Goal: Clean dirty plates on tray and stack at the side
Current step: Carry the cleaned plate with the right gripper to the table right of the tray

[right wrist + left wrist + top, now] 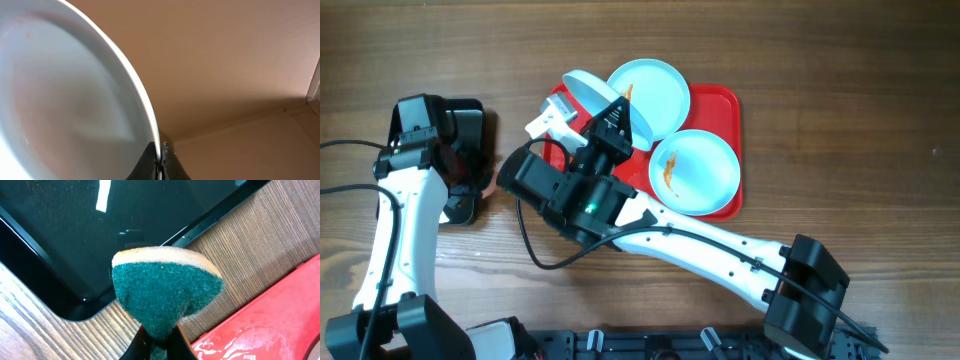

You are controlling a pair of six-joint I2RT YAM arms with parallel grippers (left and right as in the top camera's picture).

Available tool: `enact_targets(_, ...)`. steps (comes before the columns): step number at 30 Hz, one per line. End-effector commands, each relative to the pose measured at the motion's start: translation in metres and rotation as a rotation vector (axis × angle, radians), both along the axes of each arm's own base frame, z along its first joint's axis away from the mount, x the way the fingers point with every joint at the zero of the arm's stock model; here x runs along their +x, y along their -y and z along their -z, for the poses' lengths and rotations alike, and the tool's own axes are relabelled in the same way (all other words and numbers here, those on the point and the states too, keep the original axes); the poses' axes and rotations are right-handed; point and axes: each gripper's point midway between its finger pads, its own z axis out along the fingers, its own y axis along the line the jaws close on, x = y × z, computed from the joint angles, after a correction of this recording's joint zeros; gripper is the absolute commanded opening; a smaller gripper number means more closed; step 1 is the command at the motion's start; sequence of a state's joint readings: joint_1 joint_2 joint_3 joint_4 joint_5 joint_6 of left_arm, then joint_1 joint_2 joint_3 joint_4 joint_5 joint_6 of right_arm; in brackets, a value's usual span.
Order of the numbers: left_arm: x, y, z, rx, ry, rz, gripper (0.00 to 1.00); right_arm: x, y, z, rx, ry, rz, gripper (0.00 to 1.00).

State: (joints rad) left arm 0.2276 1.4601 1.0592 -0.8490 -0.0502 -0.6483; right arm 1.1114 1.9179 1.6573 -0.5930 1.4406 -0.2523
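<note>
My right gripper needs to let go of the tilted plate on the bare wood [827, 140] beside the red tray, on the side opposite the black tray.
The red tray [725, 105] lies at the table's centre. Two pale blue plates rest on it: a far one [658, 92] with an orange smear at its left edge, and a near one [700, 172] with orange smears on its left side. A third plate [580, 90] is tilted up on edge over the tray's left end, and my right gripper [161, 150] is shut on its rim [145, 100]. My left gripper [159, 332] is shut on a green and tan sponge [162, 287], which hangs above the wood between the black tray and the red tray [270, 325].
A black rectangular tray [470, 125] lies left of the red tray, partly under my left arm; its glossy corner [60, 255] fills the left wrist view. My right arm [700, 245] crosses the table diagonally from the front right. Wet streaks shine on the red tray's corner.
</note>
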Motion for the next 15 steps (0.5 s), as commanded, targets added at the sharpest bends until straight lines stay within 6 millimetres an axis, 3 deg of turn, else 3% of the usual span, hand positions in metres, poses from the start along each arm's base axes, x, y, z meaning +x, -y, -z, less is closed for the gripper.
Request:
enact_targets(1, -0.0011, 0.0001, -0.0051, 0.000, 0.019, 0.010, 0.04, -0.0037, 0.0073, -0.0184, 0.029, 0.029, 0.010, 0.04)
enact_targets(15, -0.0012, 0.0000, -0.0051, 0.000, 0.019, 0.010, 0.04, -0.0021, 0.0014, -0.0124, 0.076, 0.008, -0.020, 0.04)
